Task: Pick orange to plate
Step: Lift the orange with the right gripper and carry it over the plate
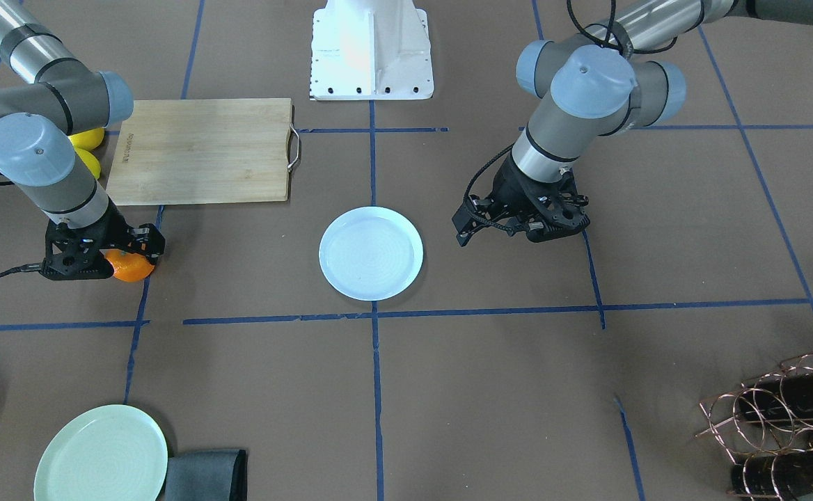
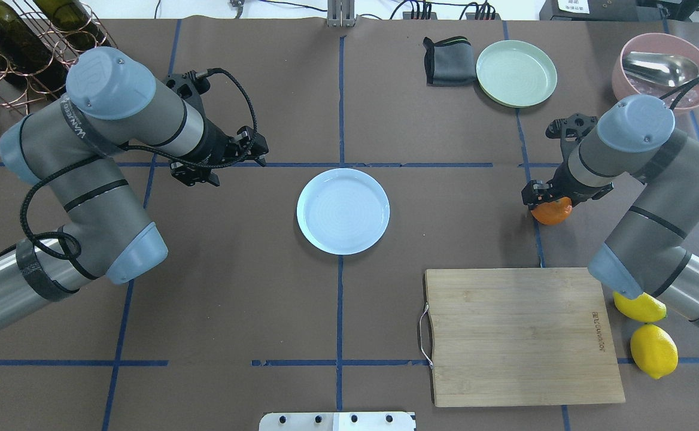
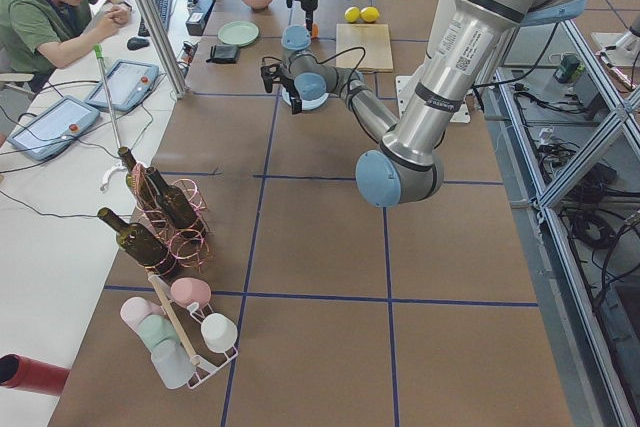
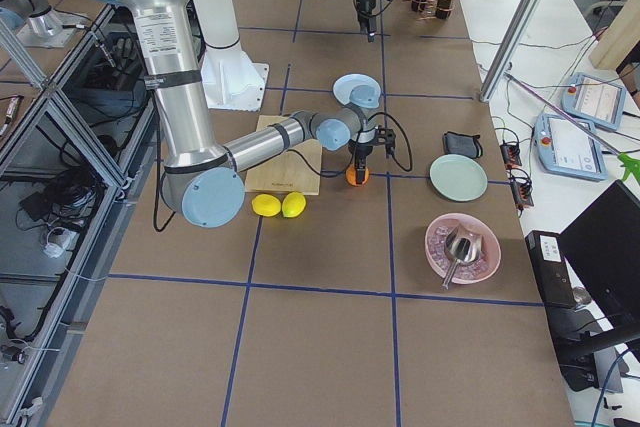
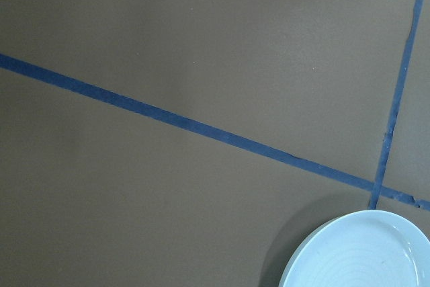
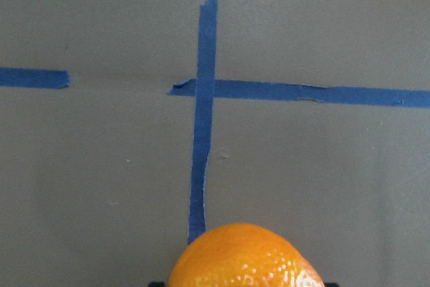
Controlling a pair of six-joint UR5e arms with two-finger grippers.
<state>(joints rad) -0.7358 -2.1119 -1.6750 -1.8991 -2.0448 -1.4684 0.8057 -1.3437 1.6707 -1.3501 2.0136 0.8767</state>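
Note:
My right gripper will let go of the orange on the middle of the pale bluish-white plate [image 1: 367,248].
The orange [image 2: 553,213] rests on the brown table by a blue tape line, right of the plate. My right gripper [image 2: 548,200] stands straight down over the orange, fingers on either side and closed against it. The fruit bulges out below the black fingers [image 1: 147,240], and its top fills the bottom edge of the right wrist view as the orange [image 6: 245,260]. The pale bluish-white plate [image 2: 343,211] lies empty at the table's centre. My left gripper [image 2: 258,149] hovers left of the plate, open and holding nothing; the plate's rim [image 5: 322,247] shows in its wrist view.
A wooden cutting board [image 2: 520,335] lies near the robot's right side, with two lemons [image 2: 653,349] beside it. A pale green plate [image 2: 516,73], a dark folded cloth [image 2: 448,60] and a pink bowl [image 2: 663,75] sit at the far right. A bottle rack [image 2: 23,45] is far left.

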